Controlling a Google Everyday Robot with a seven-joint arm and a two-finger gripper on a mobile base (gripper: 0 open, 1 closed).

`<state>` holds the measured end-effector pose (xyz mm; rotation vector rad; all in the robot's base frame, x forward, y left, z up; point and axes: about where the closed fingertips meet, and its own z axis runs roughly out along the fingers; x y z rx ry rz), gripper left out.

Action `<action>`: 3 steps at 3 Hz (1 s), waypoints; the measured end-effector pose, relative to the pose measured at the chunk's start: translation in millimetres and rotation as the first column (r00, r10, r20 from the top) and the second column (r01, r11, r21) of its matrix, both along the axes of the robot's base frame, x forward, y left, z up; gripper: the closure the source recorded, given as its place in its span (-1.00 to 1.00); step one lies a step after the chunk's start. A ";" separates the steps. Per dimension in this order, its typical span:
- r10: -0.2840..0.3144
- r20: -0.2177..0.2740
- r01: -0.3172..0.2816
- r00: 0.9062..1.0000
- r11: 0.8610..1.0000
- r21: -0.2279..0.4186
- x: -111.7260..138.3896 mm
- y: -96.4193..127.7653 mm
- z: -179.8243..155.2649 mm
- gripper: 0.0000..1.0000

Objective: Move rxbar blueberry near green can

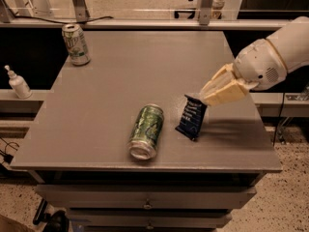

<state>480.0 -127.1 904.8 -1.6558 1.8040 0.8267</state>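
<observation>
Next, my gripper lets go of the rxbar blueberry on the grey table (180,134) next to the green can, toward my arm's side.
The rxbar blueberry (191,117) is a dark navy wrapper with white lettering, held tilted on end just above the grey table (120,81). My gripper (205,98) comes in from the right on a white arm and is shut on the bar's top end. The green can (146,131) lies on its side near the table's front edge, its silver end facing the front, a short gap to the left of the bar.
A whitish can with green lettering (76,44) stands upright at the table's back left corner. A small white bottle (18,83) stands on a shelf off the left edge. Metal frame posts run behind the table.
</observation>
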 end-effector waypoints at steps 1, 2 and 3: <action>0.031 -0.021 -0.031 0.999 0.999 0.013 -15.6 8.1 -1.3 1.00; 0.045 -0.035 -0.045 0.998 0.999 0.023 -25.2 14.5 -2.5 1.00; 0.052 -0.046 -0.050 0.998 0.998 0.030 -32.7 21.0 -4.1 1.00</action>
